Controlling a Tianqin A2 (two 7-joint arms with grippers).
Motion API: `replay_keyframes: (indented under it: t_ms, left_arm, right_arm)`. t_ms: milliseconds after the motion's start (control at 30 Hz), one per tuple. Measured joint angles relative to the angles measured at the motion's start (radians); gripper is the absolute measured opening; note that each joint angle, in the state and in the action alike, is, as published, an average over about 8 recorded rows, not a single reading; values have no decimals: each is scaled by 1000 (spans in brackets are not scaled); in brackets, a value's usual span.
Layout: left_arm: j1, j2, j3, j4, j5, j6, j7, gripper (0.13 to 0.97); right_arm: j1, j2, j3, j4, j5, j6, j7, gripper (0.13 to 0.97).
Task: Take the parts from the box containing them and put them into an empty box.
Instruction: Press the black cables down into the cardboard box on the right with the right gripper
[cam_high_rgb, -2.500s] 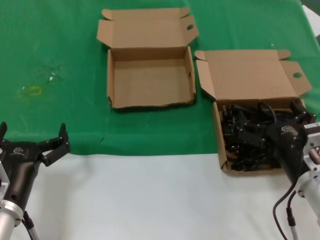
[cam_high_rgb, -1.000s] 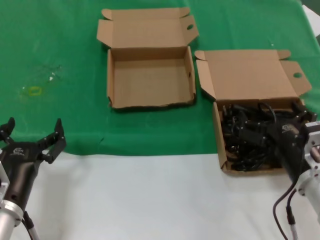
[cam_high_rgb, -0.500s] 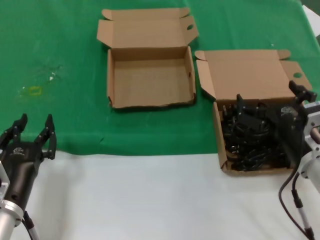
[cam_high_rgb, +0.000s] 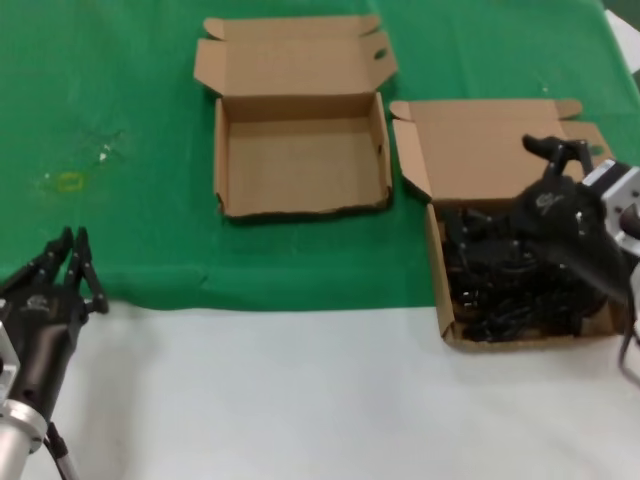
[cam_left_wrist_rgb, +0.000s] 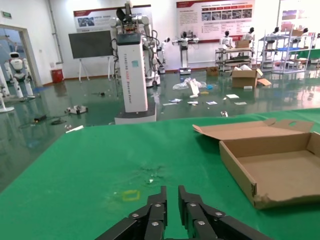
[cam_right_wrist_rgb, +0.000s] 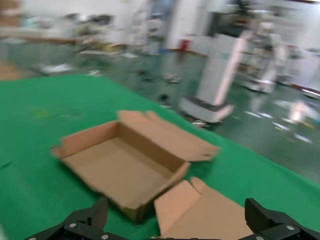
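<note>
Next, the right gripper reaches the black part's cable loops in the middle (cam_high_rgb: 527, 264) of the full box, midway between its lid and near side.
The empty box (cam_high_rgb: 300, 165) lies open on the green cloth at centre, its wavy front wall toward me; it also shows as the empty box (cam_left_wrist_rgb: 277, 167) and the empty box (cam_right_wrist_rgb: 125, 170). To its right sits the box containing them (cam_high_rgb: 437, 270), lid (cam_high_rgb: 495, 150) folded back, filled with tangled black parts (cam_high_rgb: 500, 280). My right gripper (cam_high_rgb: 520, 195) hovers over that box's rear part, open, with the lid (cam_right_wrist_rgb: 200, 217) and the empty box showing between the fingers of the right gripper (cam_right_wrist_rgb: 175, 210). My left gripper (cam_high_rgb: 65, 262) is shut and empty at the near left, well away from both boxes, seen as the left gripper (cam_left_wrist_rgb: 172, 194).
The green cloth (cam_high_rgb: 120, 80) ends at a white table strip (cam_high_rgb: 300, 390) near me. A small yellow mark (cam_high_rgb: 70, 182) lies on the cloth at the left. The right-hand box stands close to the table's right side.
The left gripper's fingers went from wide open to shut in place. The right gripper lifted out of the cords and swung up and back over the box, staying open.
</note>
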Motion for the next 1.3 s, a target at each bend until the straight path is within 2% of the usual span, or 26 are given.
replay_keyframes:
  t_ms: [100,200,300,433,567,867,1067,1300]
  left_arm:
    - [0,0,0,0,0,0,0,212]
    - [0,0,0,0,0,0,0,190]
    - [0,0,0,0,0,0,0,171]
    - [0,0,0,0,0,0,0,145]
    - [0,0,0,0,0,0,0,144]
    - [0,0,0,0,0,0,0,144]
    - [0,0,0,0,0,0,0,144]
    - [0,0,0,0,0,0,0,144]
  right_arm:
    - [127,63,-105,-14,-94,-119,104,966]
    - [228,95,-169,-33,-210,-242,210,966]
    - [310,101,-204,-63,-313,-366,282,966]
    - [397,73,-210,-135,-423,-541,311,966]
    - [456,18,-177,-238,-510,-718,268,966]
    - [555,-121,-90,-453,-658,-1063,64,966]
    - [582,-200,-41,-560,-742,-1199,-34,966]
    - [592,-262,12,-681,-820,-1275,-116,966]
